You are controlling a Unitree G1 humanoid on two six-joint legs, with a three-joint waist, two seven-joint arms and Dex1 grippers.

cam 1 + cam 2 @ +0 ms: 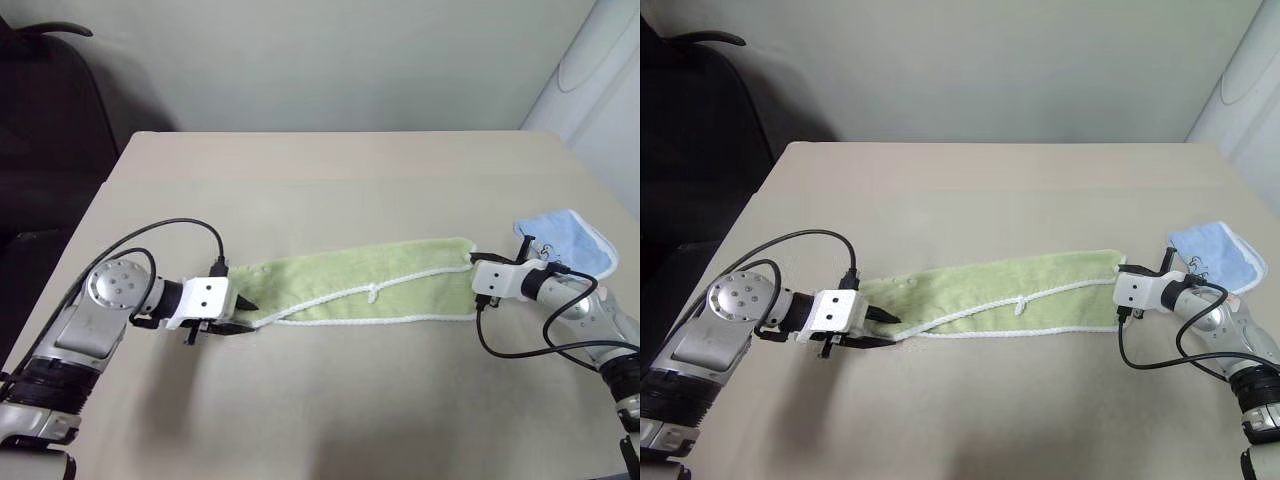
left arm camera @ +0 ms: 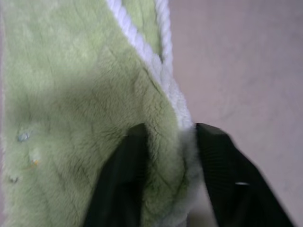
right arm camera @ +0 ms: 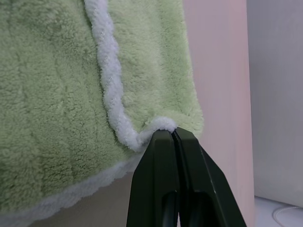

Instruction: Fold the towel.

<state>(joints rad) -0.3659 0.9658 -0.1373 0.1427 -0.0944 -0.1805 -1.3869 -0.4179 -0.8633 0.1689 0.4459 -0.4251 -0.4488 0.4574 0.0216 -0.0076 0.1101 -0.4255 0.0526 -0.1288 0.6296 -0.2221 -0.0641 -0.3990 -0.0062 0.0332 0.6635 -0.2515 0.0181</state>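
The left gripper's open fingers straddle the white edging at the towel's corner, so it should close next and pinch that corner [image 2: 176,218] before lifting.
The light green towel [image 1: 370,285] lies on the table as a long strip folded lengthwise, its white edging running along the near side, with a small white loop [image 1: 373,293] at mid-length. My left gripper [image 1: 246,304] is at the strip's left end. In the left wrist view its two black fingers [image 2: 135,156] are open and straddle the white edging at the towel's corner. My right gripper [image 1: 474,266] is at the strip's right end, and its fingers [image 3: 161,156] are closed together on the white-edged corner of the towel [image 3: 57,94].
A smaller light blue cloth [image 1: 565,240] with white edging lies by the table's right edge, just behind my right arm. The beige table [image 1: 330,180] stretches away behind the towel. A dark chair [image 1: 50,90] stands off the far left corner.
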